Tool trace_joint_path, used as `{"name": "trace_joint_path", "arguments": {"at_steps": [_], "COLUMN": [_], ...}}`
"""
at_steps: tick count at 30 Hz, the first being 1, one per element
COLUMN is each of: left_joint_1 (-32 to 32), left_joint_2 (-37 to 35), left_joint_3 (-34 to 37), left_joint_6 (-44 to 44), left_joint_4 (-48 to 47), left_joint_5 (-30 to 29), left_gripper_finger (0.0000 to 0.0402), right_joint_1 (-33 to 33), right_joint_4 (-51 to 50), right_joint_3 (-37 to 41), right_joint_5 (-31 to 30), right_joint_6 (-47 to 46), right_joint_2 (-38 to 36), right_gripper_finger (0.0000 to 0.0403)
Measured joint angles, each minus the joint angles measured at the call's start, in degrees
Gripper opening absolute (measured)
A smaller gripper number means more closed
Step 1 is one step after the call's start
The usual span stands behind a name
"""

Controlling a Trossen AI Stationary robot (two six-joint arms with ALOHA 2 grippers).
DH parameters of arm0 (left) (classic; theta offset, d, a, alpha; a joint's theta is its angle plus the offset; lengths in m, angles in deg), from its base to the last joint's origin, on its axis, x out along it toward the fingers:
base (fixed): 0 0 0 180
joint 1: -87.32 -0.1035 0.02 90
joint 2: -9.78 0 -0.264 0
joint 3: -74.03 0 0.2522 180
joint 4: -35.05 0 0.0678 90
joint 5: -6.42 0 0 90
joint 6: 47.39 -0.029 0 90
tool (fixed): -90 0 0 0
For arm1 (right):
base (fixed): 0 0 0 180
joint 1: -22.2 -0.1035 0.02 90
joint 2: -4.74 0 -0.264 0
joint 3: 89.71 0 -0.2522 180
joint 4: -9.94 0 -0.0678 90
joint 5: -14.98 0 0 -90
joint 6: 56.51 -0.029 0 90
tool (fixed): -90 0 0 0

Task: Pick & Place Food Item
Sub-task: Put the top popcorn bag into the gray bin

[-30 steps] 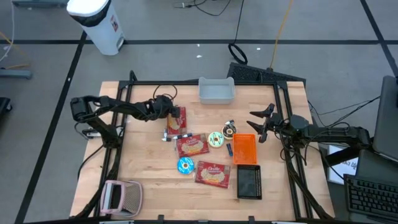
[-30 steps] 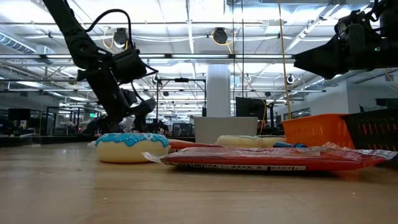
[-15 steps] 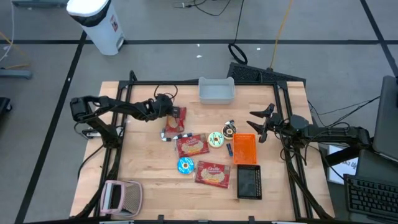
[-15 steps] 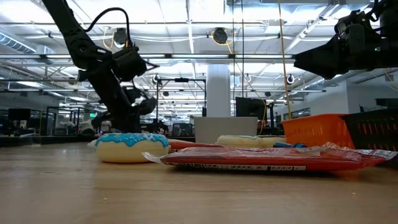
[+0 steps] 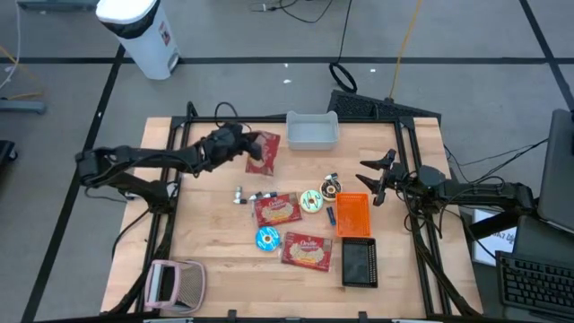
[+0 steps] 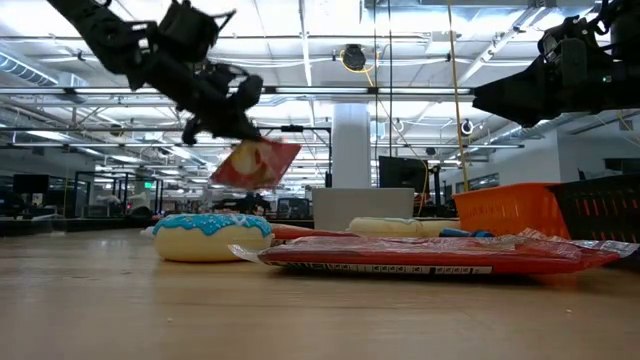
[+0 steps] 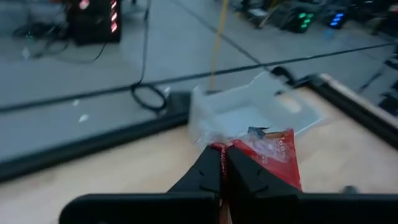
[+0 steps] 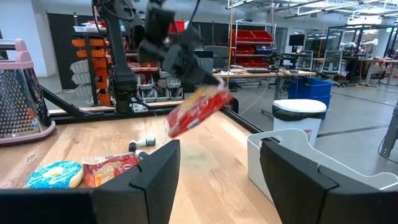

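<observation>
The robot's left gripper needs to release the red snack packet inside the grey bin (image 5: 325,128) (image 7: 252,117) at the far edge of the table. The packet still hangs high over the wood.
A red snack packet (image 5: 266,151) hangs in the air left of the grey bin (image 5: 312,130), which stands at the table's far edge. My left gripper (image 5: 247,144) is shut on the packet. In the low view the packet (image 6: 256,163) is well above the tabletop. The left wrist view has the packet (image 7: 273,155) in front of the bin (image 7: 249,109). My right gripper (image 5: 369,179) waits open at the table's right side, its fingers level and with nothing between them (image 8: 217,180). From there the packet (image 8: 198,111) shows high over the wood. My left gripper pinches the packet between its two fingers at one end, on the crimped edge (image 7: 219,148). The fingers come from the table's left, slanting slightly down. The packet is lifted clear of the table and hangs tilted past and below the fingertips (image 6: 232,132).
Two more red packets (image 5: 276,210) (image 5: 307,251), a blue-iced donut (image 5: 267,239), a pale round pastry (image 5: 311,201), an orange basket (image 5: 352,214) and a black basket (image 5: 359,263) lie mid-table. A pink grater (image 5: 175,283) sits at the near left corner. A small bottle (image 5: 242,196) lies beneath the left arm.
My left gripper has shut on the red packet, then risen and swung toward the table's far edge and the grey bin, tipping from steeply downward to nearly level. The packet has come off the table and now hangs clear.
</observation>
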Motion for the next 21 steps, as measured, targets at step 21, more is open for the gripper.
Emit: {"name": "trace_joint_path", "arguments": {"at_steps": [21], "left_joint_1": [0.1], "left_joint_2": [23.6], "left_joint_3": [-48.4], "left_joint_6": [-38.3], "left_joint_4": [-19.6], "left_joint_5": [1.3], "left_gripper_finger": [0.0001], "right_joint_1": [0.0], "right_joint_4": [0.1], "right_joint_3": [0.0], "right_joint_5": [0.0], "right_joint_6": [0.0], "right_joint_2": [0.0], "right_gripper_finger": [0.021]}}
